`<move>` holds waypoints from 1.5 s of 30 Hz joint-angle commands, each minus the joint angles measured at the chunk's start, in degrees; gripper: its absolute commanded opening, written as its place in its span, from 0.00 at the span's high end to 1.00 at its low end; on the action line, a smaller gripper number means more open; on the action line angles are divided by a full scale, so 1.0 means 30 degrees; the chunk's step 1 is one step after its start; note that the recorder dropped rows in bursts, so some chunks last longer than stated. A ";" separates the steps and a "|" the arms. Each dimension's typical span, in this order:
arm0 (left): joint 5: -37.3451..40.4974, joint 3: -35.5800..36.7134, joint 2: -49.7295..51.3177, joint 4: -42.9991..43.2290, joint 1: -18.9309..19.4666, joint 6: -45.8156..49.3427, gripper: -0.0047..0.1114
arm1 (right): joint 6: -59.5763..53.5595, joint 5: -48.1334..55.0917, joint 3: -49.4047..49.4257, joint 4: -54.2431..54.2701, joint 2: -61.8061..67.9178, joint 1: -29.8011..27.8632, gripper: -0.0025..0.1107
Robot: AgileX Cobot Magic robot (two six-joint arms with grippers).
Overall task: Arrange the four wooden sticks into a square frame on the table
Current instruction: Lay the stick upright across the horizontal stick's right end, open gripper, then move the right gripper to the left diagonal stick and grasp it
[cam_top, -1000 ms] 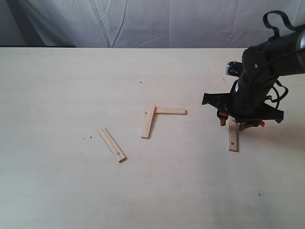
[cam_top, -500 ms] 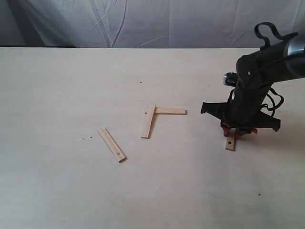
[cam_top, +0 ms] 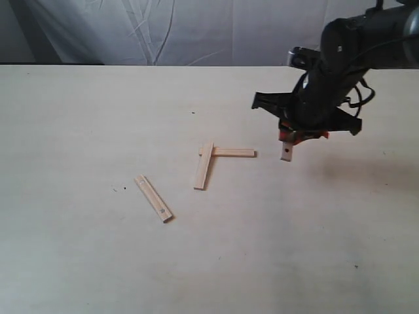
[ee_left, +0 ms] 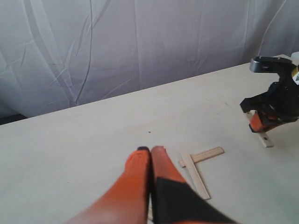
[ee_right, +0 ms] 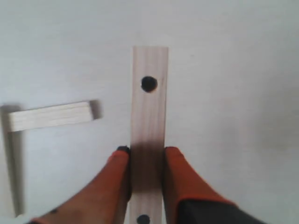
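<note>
Next, I lay the wooden stick, now lifted off the table, down across the loose end of the sideways stick (cam_top: 244, 167) (ee_right: 78, 145) with my right gripper.
My right gripper (cam_top: 292, 139) is shut on one of the wooden sticks (cam_top: 286, 153), which hangs lifted off the table (cam_top: 78, 261) just right of the middle pair. In the right wrist view the orange fingers (ee_right: 180, 172) clamp the stick (ee_right: 149, 107) across its width, with a dark dot showing near each end. Two sticks form an L: one lies sideways (cam_top: 233, 152), the other (cam_top: 203, 166) crosses its left end. The last stick (cam_top: 153, 197) lies alone at a slant to the left. My left gripper (ee_left: 150, 150) is shut on nothing, held high, away from the L (ee_left: 196, 173).
A wrinkled white cloth (cam_top: 196, 29) hangs behind the table's far edge. A few tiny dark specks (cam_top: 122, 190) mark the tabletop. The right arm (ee_left: 273, 100) also shows in the left wrist view, at the far right.
My right gripper closed on the stick at the right, lifted it off the table and carried it up and to the left, toward the L-shaped pair. The other three sticks stayed put.
</note>
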 commanded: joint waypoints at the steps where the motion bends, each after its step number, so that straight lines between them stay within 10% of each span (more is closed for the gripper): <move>1: -0.0226 0.0058 -0.0090 0.0099 0.0016 -0.0095 0.96 | -0.0159 -0.0130 -0.1274 0.0298 0.1110 0.1716 0.99; 20: -0.0226 0.0058 -0.0090 0.0099 0.0016 -0.0095 0.96 | 0.3220 0.2147 -0.4419 -0.1935 0.5242 0.3564 0.98; 26: -0.0226 0.0058 -0.0090 0.0099 0.0016 -0.0095 0.96 | 0.3220 0.2021 -0.4419 -0.2126 0.5232 0.3649 0.60; 32: -0.0226 0.0058 -0.0090 0.0095 0.0016 -0.0244 0.96 | -0.0577 0.1836 -0.4419 -0.0111 0.3159 0.4042 0.57; 40: 0.3591 -0.0210 -0.0090 0.9232 0.0016 -1.1106 0.96 | -0.3520 0.2489 -0.4878 0.1345 0.3629 0.7071 0.57; 45: 0.6968 -0.0255 -0.0090 1.0704 0.0016 -1.2144 0.96 | -0.4333 0.2802 -0.6781 0.1294 0.4649 0.8334 0.57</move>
